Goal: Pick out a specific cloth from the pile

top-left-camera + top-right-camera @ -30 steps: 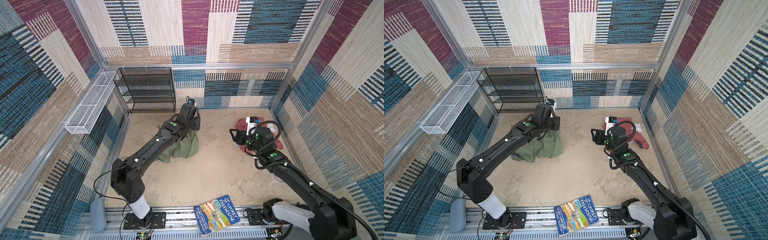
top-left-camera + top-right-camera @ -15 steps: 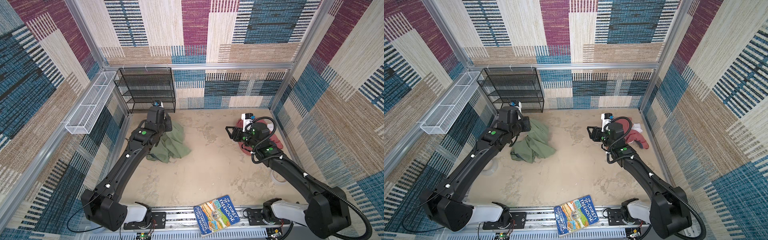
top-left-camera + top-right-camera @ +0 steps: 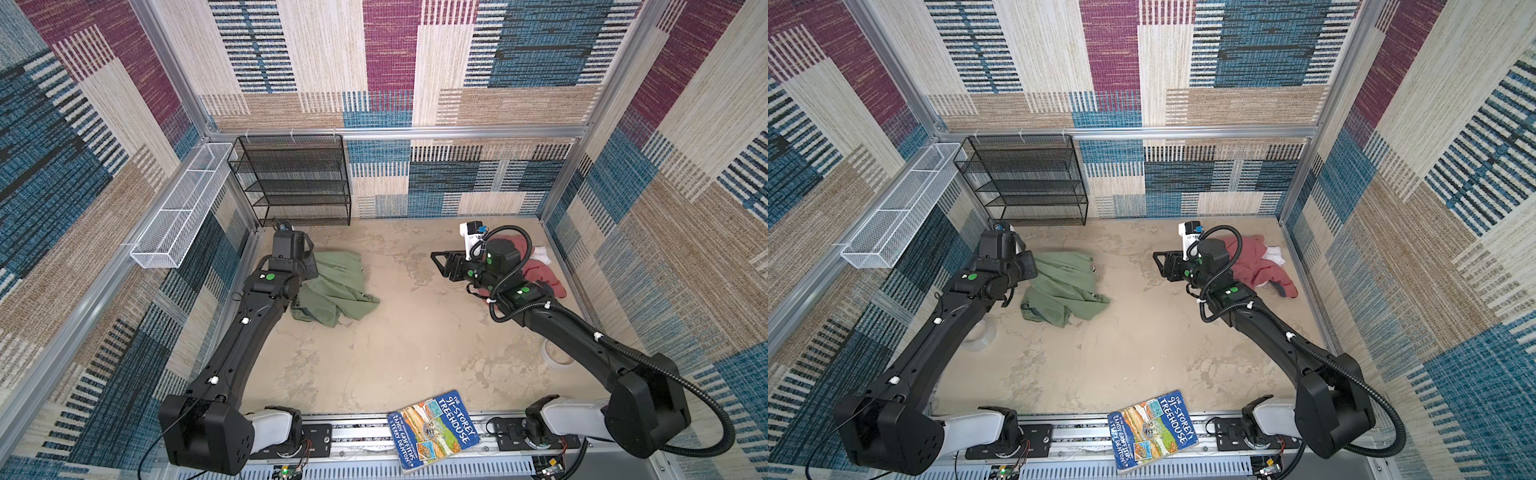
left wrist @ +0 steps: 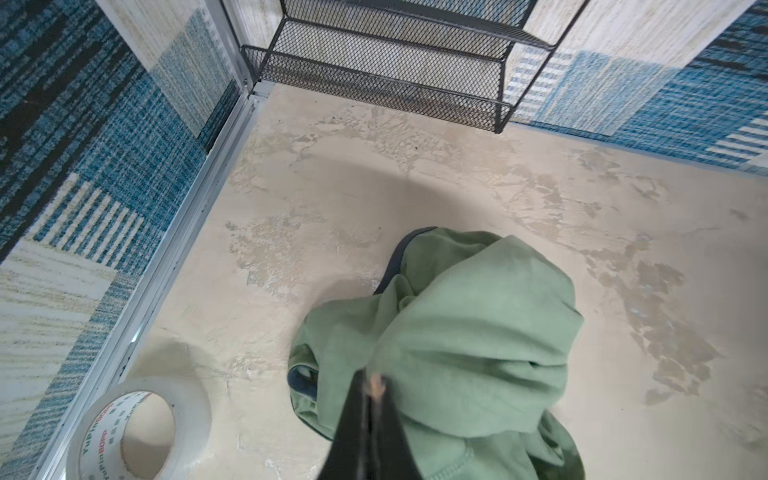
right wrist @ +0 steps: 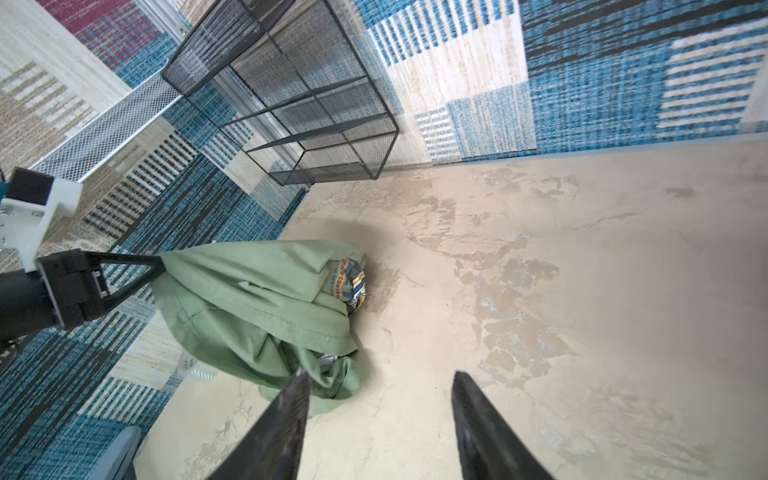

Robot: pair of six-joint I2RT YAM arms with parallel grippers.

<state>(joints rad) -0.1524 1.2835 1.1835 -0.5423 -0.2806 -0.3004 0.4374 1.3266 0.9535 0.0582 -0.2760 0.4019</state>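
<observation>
The olive-green cloth's loose corner (image 3: pixel 375 302) (image 5: pixel 350 382), across from my left gripper and sticking out toward the pile, should be the next place my right gripper goes to and closes on.
The cloth (image 3: pixel 336 291) is the olive-green garment, crumpled on the floor left of centre in both top views (image 3: pixel 1065 286), apart from the pile. My left gripper (image 4: pixel 372 380) is shut on a pinched fold of the cloth (image 4: pixel 478 332) at its left edge; the right wrist view shows the left gripper (image 5: pixel 160 264) lifting that edge. A printed patch (image 5: pixel 351 286) shows on the cloth (image 5: pixel 249 299). The pile (image 3: pixel 540 274), now dusty-red with a bit of white (image 3: pixel 1275 254), lies at the right wall. My right gripper (image 5: pixel 379 374) is open and empty, hovering just left of the pile (image 3: pixel 436 259).
A black mesh rack (image 3: pixel 299 183) stands against the back wall, close behind the left gripper. A white wire basket (image 3: pixel 183 216) hangs on the left wall. A tape roll (image 4: pixel 137 428) lies by the left wall. A book (image 3: pixel 434 430) rests on the front rail.
My left arm has swung left toward the left wall, dragging the green cloth with it. The right gripper has stayed open and shifted slightly toward the back.
</observation>
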